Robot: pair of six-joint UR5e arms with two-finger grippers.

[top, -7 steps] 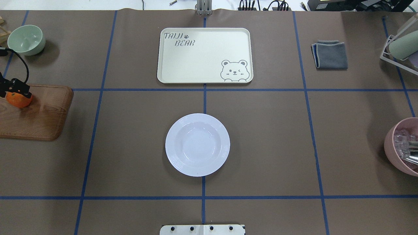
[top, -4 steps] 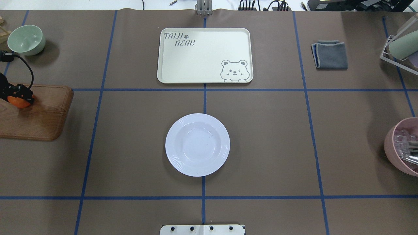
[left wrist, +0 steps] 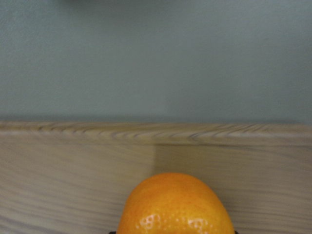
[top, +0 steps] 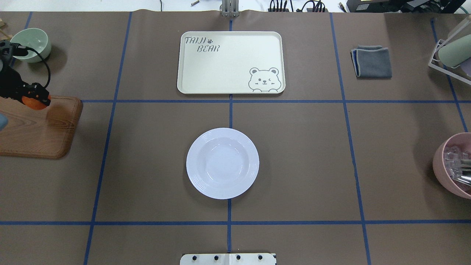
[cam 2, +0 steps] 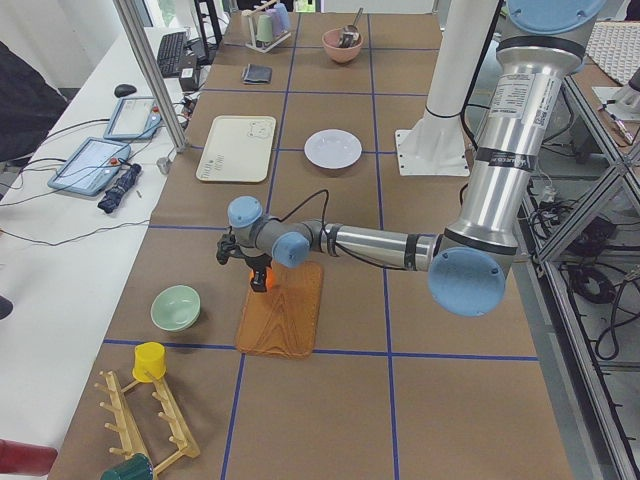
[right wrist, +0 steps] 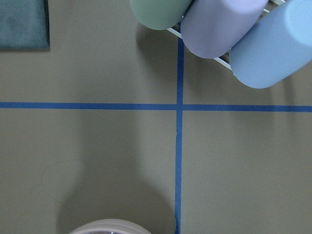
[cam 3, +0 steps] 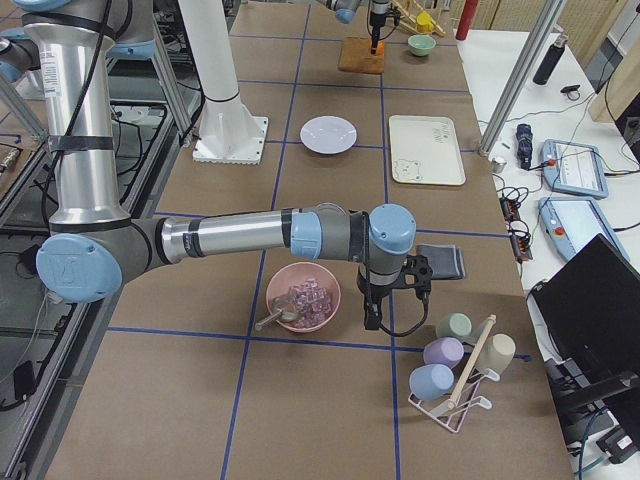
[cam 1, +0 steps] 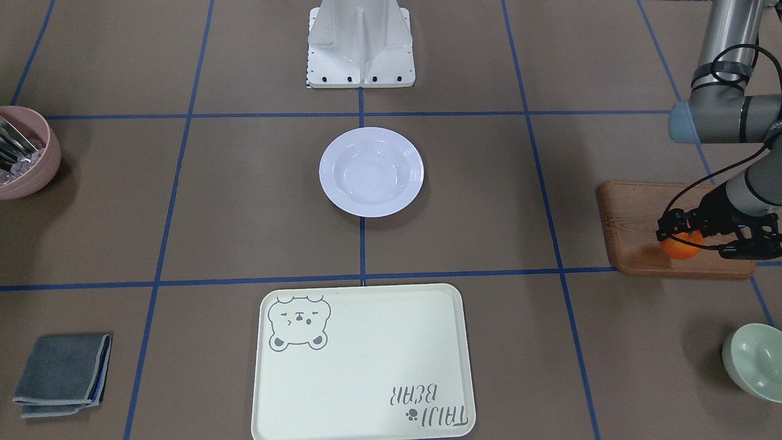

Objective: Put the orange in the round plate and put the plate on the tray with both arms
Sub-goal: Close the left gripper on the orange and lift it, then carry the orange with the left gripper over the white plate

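Note:
The orange, now just over the wooden board's far end, will be let go by my left gripper, which is to set it free on the flat middle of the white round plate (cam 1: 376,175).
The orange (top: 35,103) is at the far end of the wooden board (top: 40,129), with my left gripper (top: 31,97) shut on it. The same orange (cam 1: 680,247) shows at the front-facing view's right and fills the bottom of the left wrist view (left wrist: 175,207). The white round plate (top: 222,163) stands bare at the table's middle (cam 1: 371,172). The cream tray (top: 230,62) lies beyond it, with nothing on it. My right gripper (cam 3: 372,315) hovers beside the pink bowl near the cup rack; I cannot tell whether it is open or shut.
A pale green bowl (top: 31,42) sits at the far left. At the right edge is the pink bowl (top: 454,165) of clear pieces. A folded grey cloth (top: 372,62) and a rack of cups (top: 450,51) lie at the far right.
My left gripper has closed on the orange and drifted toward the board's far edge. Plate and tray have not moved.

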